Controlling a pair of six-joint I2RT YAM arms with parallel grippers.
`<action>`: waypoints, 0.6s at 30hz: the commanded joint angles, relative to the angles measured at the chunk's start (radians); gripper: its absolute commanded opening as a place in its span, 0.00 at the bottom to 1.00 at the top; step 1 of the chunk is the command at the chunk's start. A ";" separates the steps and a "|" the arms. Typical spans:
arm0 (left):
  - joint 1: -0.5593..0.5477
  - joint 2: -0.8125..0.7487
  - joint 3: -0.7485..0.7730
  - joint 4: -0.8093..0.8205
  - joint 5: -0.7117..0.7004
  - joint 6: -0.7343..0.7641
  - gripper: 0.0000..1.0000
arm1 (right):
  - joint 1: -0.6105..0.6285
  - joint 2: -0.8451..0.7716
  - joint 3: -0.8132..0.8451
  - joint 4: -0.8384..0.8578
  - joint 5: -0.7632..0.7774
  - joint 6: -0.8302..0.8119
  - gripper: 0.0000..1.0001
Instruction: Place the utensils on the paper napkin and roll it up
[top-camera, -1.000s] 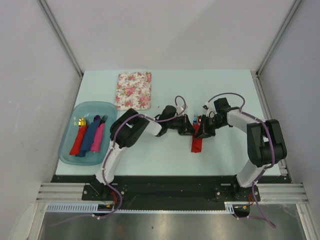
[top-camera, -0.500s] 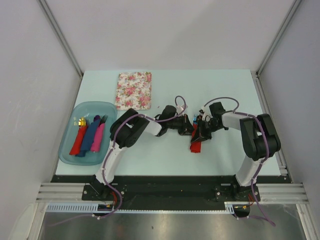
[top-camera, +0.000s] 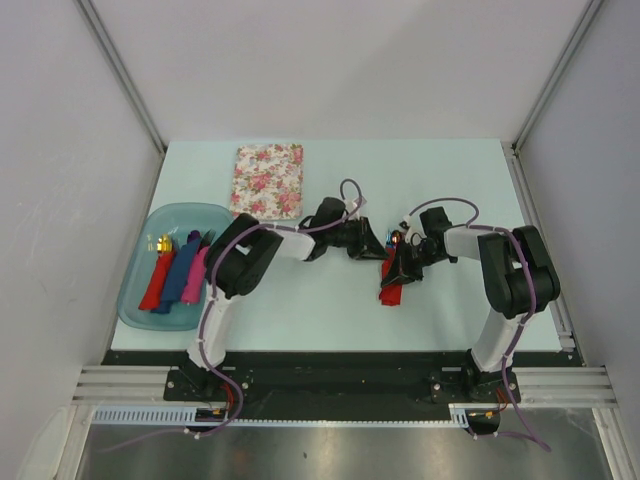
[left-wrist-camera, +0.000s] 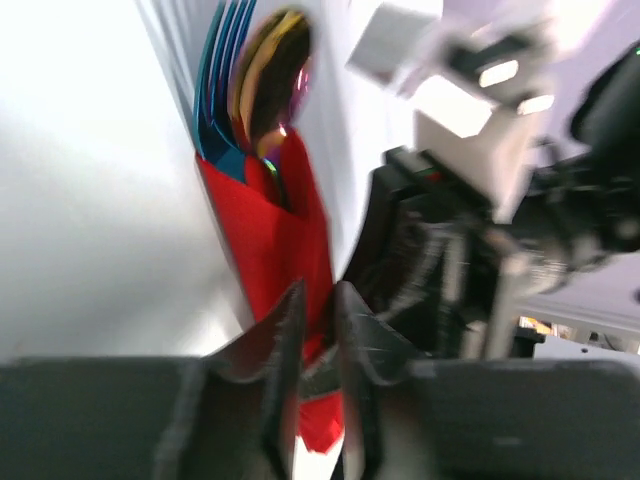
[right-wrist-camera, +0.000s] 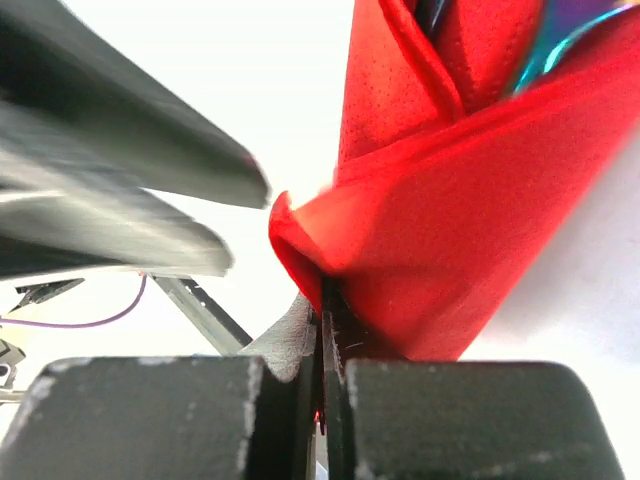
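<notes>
Only the robot's right gripper pinches the fold at the napkin roll's edge; next the right gripper will open and let go, and then the left gripper will close on that fold (right-wrist-camera: 292, 222).
The red paper napkin (top-camera: 391, 291) lies rolled at mid-table with the utensils inside. The blue fork (left-wrist-camera: 215, 90) and the red-gold spoon head (left-wrist-camera: 270, 70) stick out of the far end of the roll (left-wrist-camera: 270, 230). My right gripper (top-camera: 398, 268) is shut on a fold at the roll's edge (right-wrist-camera: 450, 220); its jaws (right-wrist-camera: 325, 290) pinch the paper. A teal fork edge (right-wrist-camera: 560, 40) shows in the roll's opening. My left gripper (top-camera: 381, 250) is on the roll's left side, its jaws (left-wrist-camera: 318, 290) nearly together over the napkin. Whether they hold it is unclear.
A teal tray (top-camera: 135, 305) at the left holds red, blue and pink rolls, with a gold-tipped utensil (top-camera: 160, 243) in the red one. A floral pad (top-camera: 267, 180) lies at the back left. The right arm (left-wrist-camera: 480, 200) is close beside the left gripper.
The left gripper has drawn back a little to the left and away from me; its arm has swung. The right gripper has closed in on the roll and stays there.
</notes>
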 joint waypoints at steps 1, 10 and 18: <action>0.038 -0.127 -0.009 -0.105 -0.016 0.117 0.28 | 0.007 0.023 -0.020 -0.007 0.009 -0.008 0.00; 0.010 -0.129 -0.046 -0.173 0.007 0.177 0.45 | 0.010 0.004 -0.026 -0.006 -0.026 -0.026 0.13; -0.021 -0.080 0.026 -0.268 -0.017 0.210 0.49 | 0.010 -0.009 -0.031 -0.010 -0.037 -0.052 0.11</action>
